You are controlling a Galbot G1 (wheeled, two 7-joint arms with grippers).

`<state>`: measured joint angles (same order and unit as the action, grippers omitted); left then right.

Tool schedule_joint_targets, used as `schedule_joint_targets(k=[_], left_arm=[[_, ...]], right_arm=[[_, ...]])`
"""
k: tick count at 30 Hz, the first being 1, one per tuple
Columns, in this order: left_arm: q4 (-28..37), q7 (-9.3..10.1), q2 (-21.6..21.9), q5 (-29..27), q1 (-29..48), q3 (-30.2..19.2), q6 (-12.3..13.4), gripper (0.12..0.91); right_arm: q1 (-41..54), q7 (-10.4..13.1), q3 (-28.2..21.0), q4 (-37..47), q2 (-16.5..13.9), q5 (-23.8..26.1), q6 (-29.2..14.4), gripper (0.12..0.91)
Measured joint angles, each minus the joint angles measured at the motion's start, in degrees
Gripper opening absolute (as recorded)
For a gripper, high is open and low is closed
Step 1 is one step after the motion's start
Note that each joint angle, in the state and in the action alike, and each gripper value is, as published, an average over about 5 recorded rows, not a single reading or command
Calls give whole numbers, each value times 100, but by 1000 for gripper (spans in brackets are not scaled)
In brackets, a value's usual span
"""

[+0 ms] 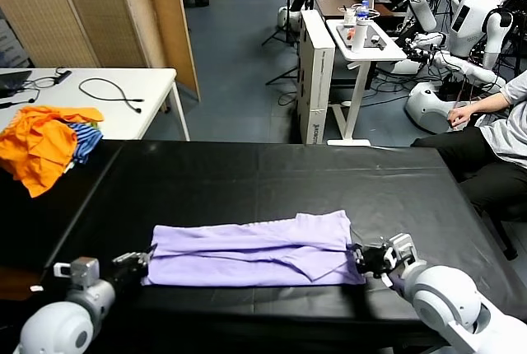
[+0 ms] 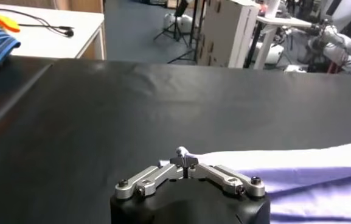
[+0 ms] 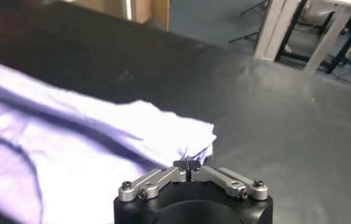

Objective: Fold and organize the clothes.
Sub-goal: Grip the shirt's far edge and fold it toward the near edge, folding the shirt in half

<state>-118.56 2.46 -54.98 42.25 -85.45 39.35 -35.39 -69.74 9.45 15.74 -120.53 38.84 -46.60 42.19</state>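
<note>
The T-shirt's far edge is uneven and my left gripper pinches its end midway, so I need to open, take the T-shirt's far corner [image 1: 158, 230] and straighten that edge.
The clothes are one pale lilac T-shirt [image 1: 255, 251], folded into a long flat band across the near part of the black table [image 1: 272, 177]. My left gripper [image 1: 142, 262] is at the band's left end, shut, with a small corner of the lilac cloth [image 2: 297, 176] pinched at its tips [image 2: 184, 162]. At the right end, my right gripper [image 1: 368, 257] is also shut, its tips [image 3: 188, 165] nipping the folded edge of the shirt [image 3: 102, 134]. The print does not show.
A pile of orange and blue-striped garments [image 1: 45, 144] lies at the table's far left corner. Behind it stands a white table [image 1: 148, 82] with a cable. A seated person [image 1: 494, 136] is beside the table's right edge.
</note>
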Motion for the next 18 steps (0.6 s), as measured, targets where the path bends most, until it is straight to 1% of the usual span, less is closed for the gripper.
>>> schedule_joint_targets(k=[10,11,13,14,15,17,18], left_arm=[[-49,-110,-232,-354,-422,54,134,147],[-72,-105,-264,-383,-458,59,139,147],[-128,-62,-332,-420,-529,85,139,168],[-159,-24,-368,-418,-565,106,132,187],[-195,20,-403,-405,-601,131,122,224],[-279,100,-478,-358,-672,192,103,334],[-322,134,-516,-323,-699,229,97,391]], right_arm=[[-133,-49,33,-72,3,-29,0,140],[-144,-70,53,-97,3,-50,1,150],[-181,-113,108,-156,1,-99,1,208],[-205,-132,140,-192,2,-128,1,256],[-229,-142,177,-231,6,-161,1,322],[-276,-143,267,-316,27,-243,1,435],[-296,-143,318,-358,42,-289,1,511]])
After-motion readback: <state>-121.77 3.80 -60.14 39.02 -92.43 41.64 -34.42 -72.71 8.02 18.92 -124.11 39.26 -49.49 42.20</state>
